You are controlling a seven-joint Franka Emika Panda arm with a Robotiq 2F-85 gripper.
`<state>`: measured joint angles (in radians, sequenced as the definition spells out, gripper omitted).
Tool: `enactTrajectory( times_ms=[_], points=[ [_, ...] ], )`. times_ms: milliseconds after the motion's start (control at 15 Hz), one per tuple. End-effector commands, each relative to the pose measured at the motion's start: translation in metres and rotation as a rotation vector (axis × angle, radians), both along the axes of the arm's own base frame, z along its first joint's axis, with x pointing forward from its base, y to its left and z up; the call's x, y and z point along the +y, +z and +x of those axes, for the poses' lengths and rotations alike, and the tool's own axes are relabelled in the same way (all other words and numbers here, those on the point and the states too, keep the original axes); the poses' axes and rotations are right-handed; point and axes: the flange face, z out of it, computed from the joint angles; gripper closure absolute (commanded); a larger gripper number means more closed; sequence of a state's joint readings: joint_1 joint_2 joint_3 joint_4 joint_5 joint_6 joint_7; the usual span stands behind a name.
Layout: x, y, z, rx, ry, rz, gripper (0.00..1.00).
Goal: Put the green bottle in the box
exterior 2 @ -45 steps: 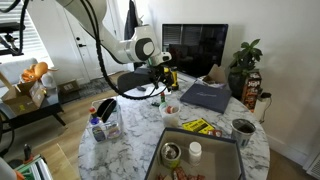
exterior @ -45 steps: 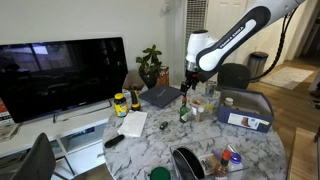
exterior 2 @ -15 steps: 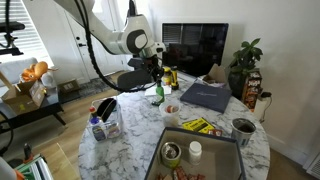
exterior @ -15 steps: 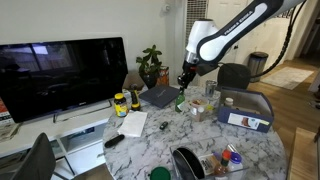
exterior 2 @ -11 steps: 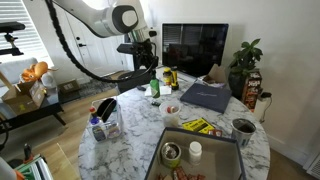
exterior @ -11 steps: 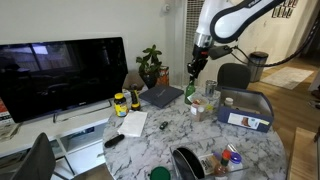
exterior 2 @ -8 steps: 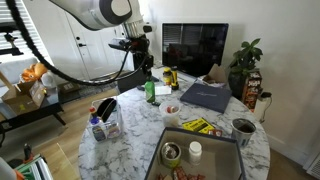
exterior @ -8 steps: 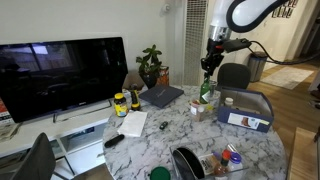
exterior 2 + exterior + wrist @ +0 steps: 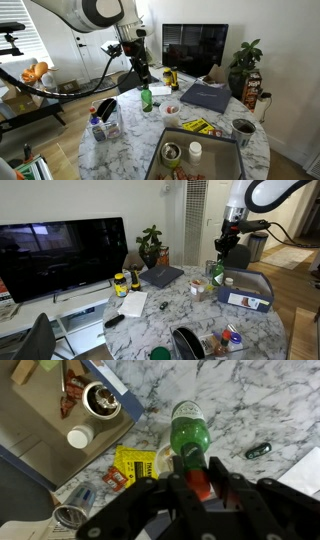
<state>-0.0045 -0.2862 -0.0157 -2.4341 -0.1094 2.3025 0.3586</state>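
Next, my gripper lets go of the green bottle inside the box (image 9: 230, 275) (image 9: 56, 465), between the white lid and the far side of the box.
The green bottle (image 9: 188, 426) hangs by its neck from my gripper (image 9: 197, 478), whose fingers are shut around the red top. In both exterior views the bottle (image 9: 218, 276) (image 9: 146, 99) is held upright just above the marble table, under the gripper (image 9: 221, 262) (image 9: 142, 82). The box (image 9: 247, 300) is a blue-grey bin with a white label, and the bottle is next to its near-left corner. In the wrist view the box (image 9: 32, 460) fills the upper left, off to the bottle's side, with a jar and a white lid inside.
A dark box lid (image 9: 160, 276) (image 9: 207, 95) lies on the table. A yellow-lidded jar stands near the TV (image 9: 60, 255). A yellow packet (image 9: 130, 464) and a white bowl lie below the bottle. A clear container (image 9: 105, 121) holds small items.
The arm has lifted the green bottle off the table and carried it across toward the box, turning as it went. The gripper stayed shut on it.
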Motion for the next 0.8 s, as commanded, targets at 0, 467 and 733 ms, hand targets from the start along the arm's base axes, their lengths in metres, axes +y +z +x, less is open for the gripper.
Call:
enactTrajectory(
  times_ms=[0, 467, 733],
  points=[
    [-0.067, 0.001, -0.006, 0.035, -0.129, -0.11, 0.92],
    [-0.236, -0.011, -0.031, -0.004, -0.537, -0.057, 0.92],
    [-0.244, -0.013, -0.034, -0.002, -0.583, -0.033, 0.69]
  ],
)
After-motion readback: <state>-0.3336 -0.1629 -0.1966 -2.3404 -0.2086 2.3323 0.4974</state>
